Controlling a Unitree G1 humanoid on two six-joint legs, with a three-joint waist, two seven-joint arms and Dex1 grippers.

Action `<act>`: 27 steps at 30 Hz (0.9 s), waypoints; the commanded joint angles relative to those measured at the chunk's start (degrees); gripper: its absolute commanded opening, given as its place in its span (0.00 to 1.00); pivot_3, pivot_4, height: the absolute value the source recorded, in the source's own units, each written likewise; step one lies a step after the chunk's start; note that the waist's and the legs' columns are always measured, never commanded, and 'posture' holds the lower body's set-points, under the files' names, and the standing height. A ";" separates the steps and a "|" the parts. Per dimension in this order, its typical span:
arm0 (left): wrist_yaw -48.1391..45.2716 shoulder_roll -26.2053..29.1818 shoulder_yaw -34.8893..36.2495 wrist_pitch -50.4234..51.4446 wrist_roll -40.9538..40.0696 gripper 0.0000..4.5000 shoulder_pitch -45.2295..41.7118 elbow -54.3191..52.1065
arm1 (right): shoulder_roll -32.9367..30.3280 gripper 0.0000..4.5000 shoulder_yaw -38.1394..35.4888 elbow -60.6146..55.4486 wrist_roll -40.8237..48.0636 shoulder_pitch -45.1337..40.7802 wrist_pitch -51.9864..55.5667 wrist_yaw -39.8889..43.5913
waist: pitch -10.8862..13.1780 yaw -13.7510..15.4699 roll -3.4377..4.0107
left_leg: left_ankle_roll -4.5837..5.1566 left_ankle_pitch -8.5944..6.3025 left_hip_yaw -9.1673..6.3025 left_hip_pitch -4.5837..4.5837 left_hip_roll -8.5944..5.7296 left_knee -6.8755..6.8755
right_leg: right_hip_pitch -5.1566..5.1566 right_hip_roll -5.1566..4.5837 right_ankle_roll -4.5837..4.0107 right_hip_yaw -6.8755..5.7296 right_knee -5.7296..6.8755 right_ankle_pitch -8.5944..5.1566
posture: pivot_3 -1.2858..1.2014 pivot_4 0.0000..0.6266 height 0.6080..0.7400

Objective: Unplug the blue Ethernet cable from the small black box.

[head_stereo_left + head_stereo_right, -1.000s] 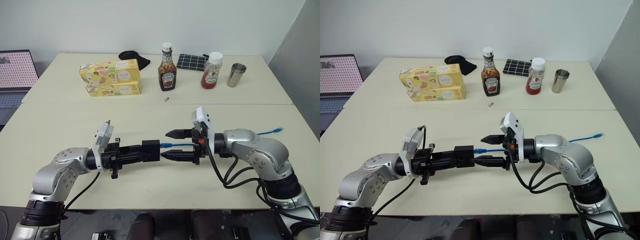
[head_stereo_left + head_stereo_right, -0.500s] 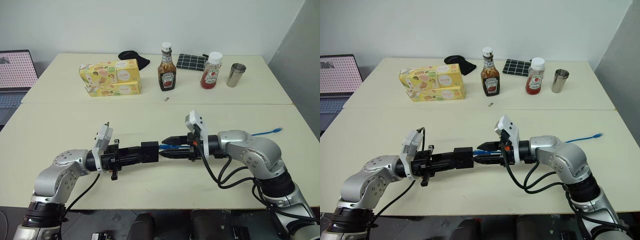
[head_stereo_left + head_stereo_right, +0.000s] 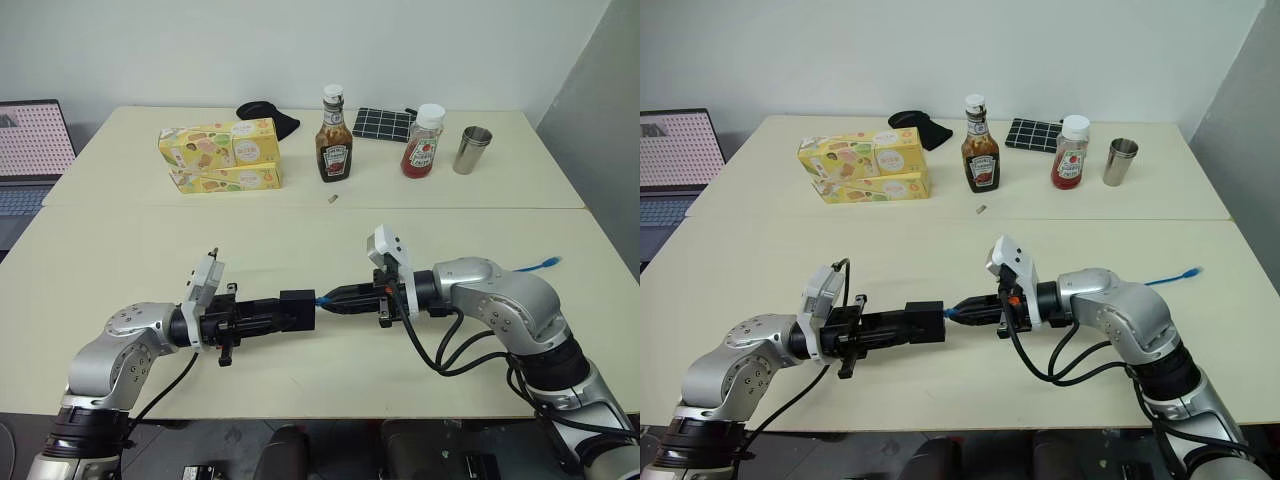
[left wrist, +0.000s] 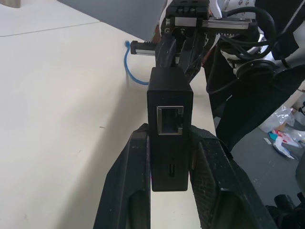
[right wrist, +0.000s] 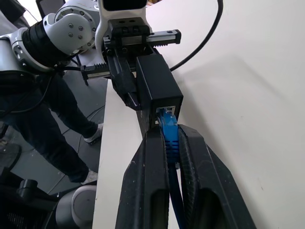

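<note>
The blue cable's plug sits in my right gripper at a slant to the black box, so I need to open, line up straighter and grip closer to the box's port [image 5: 166, 113].
The small black box [image 3: 297, 308] hangs above the near table, and my left gripper [image 3: 283, 312] is shut on its sides. In the left wrist view the box [image 4: 169, 109] shows an empty port facing the camera. The blue Ethernet cable [image 5: 167, 125] is plugged into the box's other end [image 5: 157, 88]. My right gripper [image 3: 326, 298] is shut on the cable right at the plug, fingers [image 5: 153, 157] just short of the box's face. The cord runs back along my right arm, and its free end [image 3: 545, 262] lies on the table at the right.
At the far side of the table stand two stacked yellow cartons [image 3: 220, 155], a brown sauce bottle [image 3: 334, 140], a red ketchup bottle [image 3: 423, 145] and a metal cup [image 3: 472, 150]. A black cloth [image 3: 268, 115] and a dark grid panel [image 3: 383, 123] lie behind them. A laptop [image 3: 30, 150] sits far left.
My right gripper was open around the cable a second ago and has shut on it at the plug, edging closer to the box. The left gripper kept hold of the box.
</note>
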 commanded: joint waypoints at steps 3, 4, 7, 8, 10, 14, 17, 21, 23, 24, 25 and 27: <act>-0.29 0.21 0.08 -0.57 -0.03 0.17 0.84 -2.42 | -0.76 0.01 0.18 0.40 -0.26 -1.57 0.23 1.76 | 0.00 0.00 0.00 | 0.00 0.00 -0.01 0.00 0.00 0.00 | 0.00 0.00 0.00 0.00 0.00 0.00 | 0.52 0.24 1.00; -0.01 0.17 0.16 -0.64 0.13 0.17 0.95 -2.42 | -0.85 0.01 0.16 0.60 -0.21 -1.54 0.37 1.96 | 0.00 0.00 0.00 | 0.00 0.00 0.00 0.00 0.00 0.00 | 0.00 0.00 0.00 0.01 0.00 0.00 | 0.52 0.24 1.00; 1.19 0.12 1.09 -1.32 1.05 0.17 1.55 -1.44 | -2.44 0.01 -0.21 1.30 -0.55 -0.86 0.18 3.00 | 0.00 0.00 0.00 | 0.00 0.00 -0.01 0.00 0.01 0.00 | 0.00 0.00 0.00 0.00 0.00 0.00 | 0.52 0.24 1.00; 1.40 0.23 1.38 -1.70 1.44 0.17 1.88 -1.02 | -3.15 0.01 -0.40 1.43 -0.71 -0.56 0.04 3.33 | 0.00 0.00 0.00 | 0.00 0.00 -0.01 0.00 0.01 0.00 | 0.00 0.00 0.00 0.00 0.00 0.00 | 0.52 0.24 1.00; 1.88 0.48 2.14 -2.20 1.81 0.17 2.77 -0.40 | -4.44 0.01 -0.88 1.39 -0.74 -0.03 -0.11 3.82 | 0.00 0.01 0.00 | 0.00 0.00 0.00 0.00 0.00 0.00 | 0.00 0.00 0.00 0.01 0.00 0.00 | 0.52 0.24 1.00; 2.09 0.88 2.92 -2.45 1.79 0.17 4.04 0.04 | -5.75 0.01 -2.00 0.59 -0.20 0.77 -0.24 4.32 | 0.00 0.01 0.00 | 0.00 0.00 -0.01 0.00 0.01 0.00 | 0.00 0.00 0.00 0.00 -0.01 0.00 | 0.52 0.24 1.00; 2.39 0.48 2.05 -1.64 0.97 0.17 4.27 -2.03 | -5.39 0.00 -2.45 -2.69 1.96 1.70 0.06 4.89 | 0.00 0.01 0.00 | 0.00 0.00 -0.01 0.00 0.01 0.00 | 0.00 -0.01 0.00 0.00 0.00 0.00 | 0.52 0.24 1.00; 2.81 -0.34 0.07 -0.51 0.56 0.17 3.19 -4.38 | -3.85 0.00 -1.36 -4.76 2.75 2.20 0.58 3.31 | 0.00 0.02 0.00 | 0.00 0.00 -0.03 -0.02 0.01 0.00 | 0.00 -0.01 0.00 -0.01 -0.01 0.00 | 0.52 0.24 1.00; 3.15 -0.68 -0.59 0.71 -0.12 0.17 2.14 -5.30 | -2.81 0.08 -1.40 -4.96 2.84 2.53 -0.08 2.78 | 0.00 0.01 0.00 | 0.00 0.00 -0.02 -0.02 0.00 0.00 | 0.00 0.00 0.00 -0.02 -0.01 0.00 | 0.52 0.24 1.00; 3.18 -0.72 -0.80 1.12 -0.24 0.17 1.68 -5.46 | -2.51 0.16 -1.46 -4.86 2.41 2.66 -0.80 2.48 | 0.00 0.01 0.00 | 0.00 0.00 -0.02 -0.02 0.00 0.00 | 0.00 0.00 0.00 -0.01 -0.01 0.00 | 0.52 0.24 1.00; 3.30 -0.77 -1.01 1.68 -0.39 0.17 1.09 -5.52 | -2.36 0.17 -1.64 -4.77 2.31 2.74 -1.18 2.38 | 0.00 0.01 0.00 | 0.00 0.00 -0.01 -0.02 0.00 0.00 | 0.00 0.00 0.00 -0.01 -0.01 0.00 | 0.52 0.24 1.00; 3.49 -0.84 -1.21 2.50 -0.53 0.17 0.32 -5.49 | -2.23 0.28 -1.96 -4.67 2.33 2.78 -1.38 2.29 | 0.00 0.01 0.00 | 0.00 0.00 -0.03 -0.03 -0.01 0.00 | 0.00 0.00 0.00 -0.02 0.00 0.00 | 0.52 0.24 1.00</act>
